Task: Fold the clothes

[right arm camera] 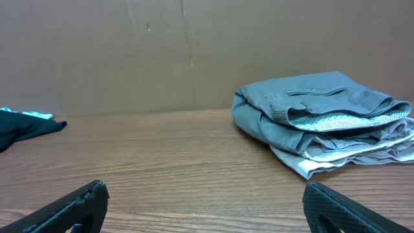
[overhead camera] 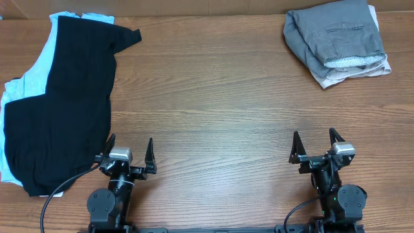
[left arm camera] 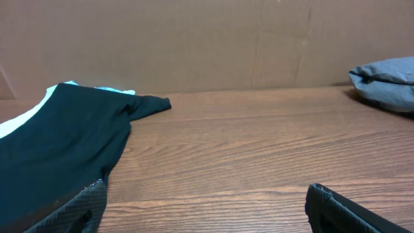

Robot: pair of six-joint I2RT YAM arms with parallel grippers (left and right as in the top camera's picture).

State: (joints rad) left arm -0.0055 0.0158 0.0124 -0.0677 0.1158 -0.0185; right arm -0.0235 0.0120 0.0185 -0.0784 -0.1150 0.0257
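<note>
The side edge point(overhead camera: 112, 98) point(left arm camera: 119, 156) below the sleeve of the black T-shirt, on the side toward the middle of the table, is the place my left gripper needs to close on.
A black T-shirt point(overhead camera: 61, 103) lies spread on the left side of the table, on top of a light blue shirt point(overhead camera: 29, 74) whose edges show at its left and top. Both also show in the left wrist view: the black T-shirt point(left arm camera: 58, 142) and a strip of the light blue shirt point(left arm camera: 26, 116). My left gripper point(overhead camera: 129, 147) is open and empty near the front edge, just right of the black T-shirt's lower hem. My right gripper point(overhead camera: 317, 141) is open and empty at the front right, over bare wood.
A folded pile of grey garments point(overhead camera: 339, 39) sits at the back right, also in the right wrist view point(right arm camera: 323, 120). A brown cardboard wall point(left arm camera: 194, 45) backs the wooden table point(overhead camera: 213, 97).
</note>
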